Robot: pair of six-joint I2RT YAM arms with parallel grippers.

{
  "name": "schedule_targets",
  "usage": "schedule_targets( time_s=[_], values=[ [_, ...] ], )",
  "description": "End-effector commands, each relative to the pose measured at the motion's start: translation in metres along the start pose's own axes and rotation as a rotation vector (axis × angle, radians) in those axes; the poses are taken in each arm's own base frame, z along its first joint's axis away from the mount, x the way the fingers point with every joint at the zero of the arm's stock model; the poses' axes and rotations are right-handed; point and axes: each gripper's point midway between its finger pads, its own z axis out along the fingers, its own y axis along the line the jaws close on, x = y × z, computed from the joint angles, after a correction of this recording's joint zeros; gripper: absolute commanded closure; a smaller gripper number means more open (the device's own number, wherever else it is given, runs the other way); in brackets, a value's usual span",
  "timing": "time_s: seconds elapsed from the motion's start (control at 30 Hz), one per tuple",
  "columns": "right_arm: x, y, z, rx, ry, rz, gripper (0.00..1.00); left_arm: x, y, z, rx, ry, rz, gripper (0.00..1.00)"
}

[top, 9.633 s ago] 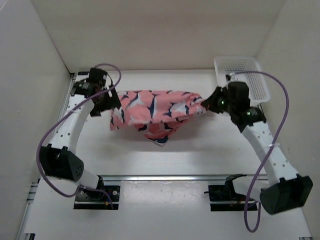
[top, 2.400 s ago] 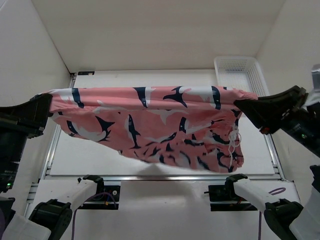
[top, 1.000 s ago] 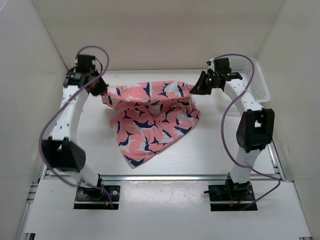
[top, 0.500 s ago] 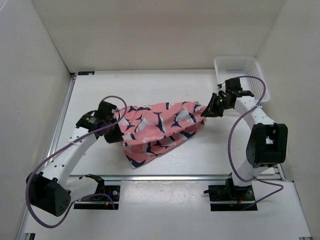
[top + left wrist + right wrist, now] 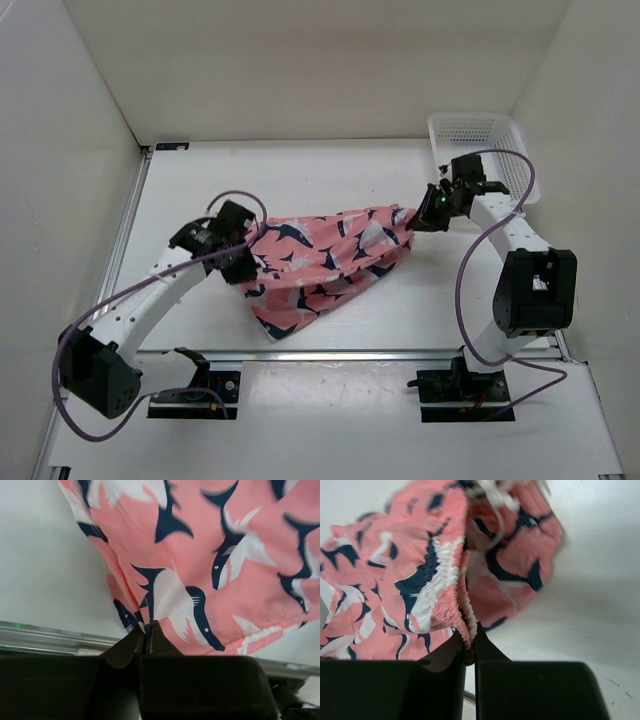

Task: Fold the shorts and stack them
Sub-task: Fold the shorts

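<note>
Next, I lay the end of the shorts down with my left gripper, take the drooping near corner (image 5: 276,333) and pull the edge straight, because the lower edge of the shorts slants toward the metal bar.
The salmon-pink shorts (image 5: 325,255) with navy-and-white shark shapes hang stretched between both arms, low over the middle of the table, their lower part drooping toward the near edge. My left gripper (image 5: 243,262) is shut on the shorts' left end; in the left wrist view a thin edge of the shorts (image 5: 210,565) sits pinched between the closed jaws of the gripper (image 5: 145,630). My right gripper (image 5: 418,217) is shut on the right end. In the right wrist view the gathered elastic waistband (image 5: 447,590) is clamped in the gripper (image 5: 469,640), with white drawstrings above it.
A white plastic mesh basket (image 5: 484,150) stands at the back right corner, just behind the right arm. White walls close in the table on three sides. A metal rail (image 5: 330,353) runs along the near edge, just below the drooping fabric.
Both arms have come down and toward the near side from the back of the table. The shorts went from hanging higher at the back to lying lower, stretched and more bunched.
</note>
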Motion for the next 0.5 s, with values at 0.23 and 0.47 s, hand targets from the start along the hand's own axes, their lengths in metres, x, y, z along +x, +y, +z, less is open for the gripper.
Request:
schedule_targets(
  time_s=[0.23,0.47],
  values=[
    [-0.124,0.064,-0.002,-0.133,-0.174,-0.06,0.99,-0.159,-0.016,-0.032,-0.041,-0.242,-0.064,0.9],
    [-0.164,0.081,0.023,-0.203,-0.163,-0.058,0.99,-0.207,-0.023,-0.027,-0.008,-0.235,-0.066,0.9]
  ],
)
